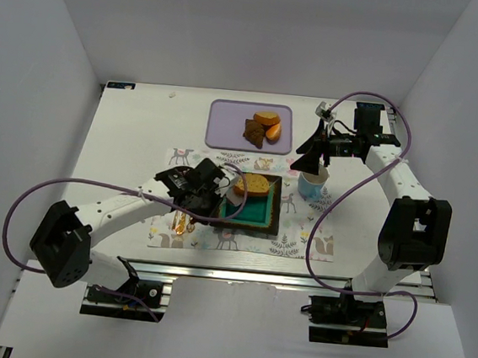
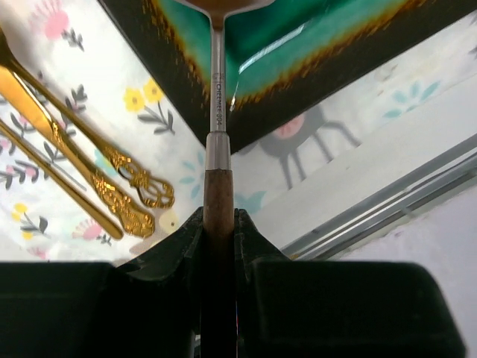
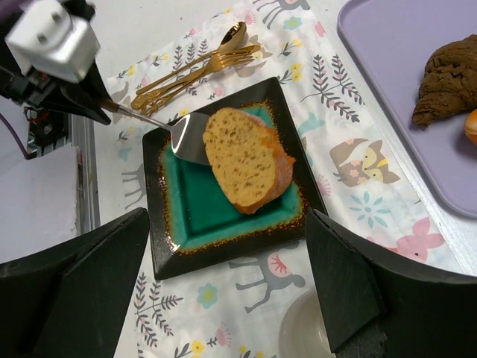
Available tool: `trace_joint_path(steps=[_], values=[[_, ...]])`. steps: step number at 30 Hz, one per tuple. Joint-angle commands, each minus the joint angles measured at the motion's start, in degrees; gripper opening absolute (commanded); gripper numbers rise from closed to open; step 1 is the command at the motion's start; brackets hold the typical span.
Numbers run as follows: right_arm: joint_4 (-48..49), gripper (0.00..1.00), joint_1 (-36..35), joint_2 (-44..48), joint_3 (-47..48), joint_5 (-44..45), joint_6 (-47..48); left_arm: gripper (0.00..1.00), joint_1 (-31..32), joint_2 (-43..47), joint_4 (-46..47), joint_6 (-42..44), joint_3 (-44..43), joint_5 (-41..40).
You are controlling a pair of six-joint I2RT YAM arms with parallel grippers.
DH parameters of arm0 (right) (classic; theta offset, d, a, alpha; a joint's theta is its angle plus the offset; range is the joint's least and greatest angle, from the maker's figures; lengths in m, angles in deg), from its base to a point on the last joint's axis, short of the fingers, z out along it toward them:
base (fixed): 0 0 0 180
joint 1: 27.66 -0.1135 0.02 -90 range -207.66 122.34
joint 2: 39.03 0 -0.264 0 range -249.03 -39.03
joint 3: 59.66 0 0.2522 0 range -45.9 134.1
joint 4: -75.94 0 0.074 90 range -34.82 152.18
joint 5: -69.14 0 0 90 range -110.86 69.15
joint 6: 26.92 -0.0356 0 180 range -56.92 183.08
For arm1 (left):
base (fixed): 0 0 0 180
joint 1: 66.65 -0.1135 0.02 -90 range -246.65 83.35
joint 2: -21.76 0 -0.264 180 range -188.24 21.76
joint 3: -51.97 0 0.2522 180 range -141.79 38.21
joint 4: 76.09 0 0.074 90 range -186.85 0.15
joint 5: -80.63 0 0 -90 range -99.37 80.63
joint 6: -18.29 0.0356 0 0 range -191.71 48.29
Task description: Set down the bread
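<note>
The spatula will go down from my left gripper onto the bare table [image 1: 132, 160] beside the placemat, past the gold cutlery.
The bread [image 1: 258, 183] [image 3: 250, 160], a golden-tan slice with a browner crust, lies in the teal plate [image 1: 257, 212] [image 3: 205, 216]. Its left end rests on the metal blade of a spatula [image 3: 186, 138]. My left gripper [image 1: 214, 187] [image 2: 218, 224] is shut on the spatula's wooden handle [image 2: 218, 195], just left of the plate. My right gripper [image 1: 313, 158] [image 3: 227, 216] hangs open to the right of and above the plate, with nothing between its fingers.
A purple tray [image 1: 226, 114] at the back holds a dark brown chunk [image 1: 253, 131] and orange pieces [image 1: 268, 120]. A light blue cup [image 1: 311, 186] stands right of the plate. Gold cutlery [image 1: 182, 223] [image 2: 112, 186] lies on the patterned placemat [image 1: 297, 235], left of the plate.
</note>
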Motion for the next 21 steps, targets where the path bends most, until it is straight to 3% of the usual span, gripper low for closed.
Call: trace_joint_path(steps=[1, 13, 21], values=[[-0.94, 0.89, 0.31, 1.99, 1.76, -0.64, 1.36, 0.00, 2.41, -1.23, -3.53, 1.08, -1.95, -4.85], [-0.85, 0.89, 0.31, 2.07, 1.59, -0.81, 1.27, 0.00, 7.07, -7.22, -16.10, -3.92, -11.26, -30.15], [-0.68, 0.89, 0.31, 1.64, 1.41, -1.08, 1.10, 0.00, 6.99, -4.85, -20.94, -8.76, -13.73, -38.78]])
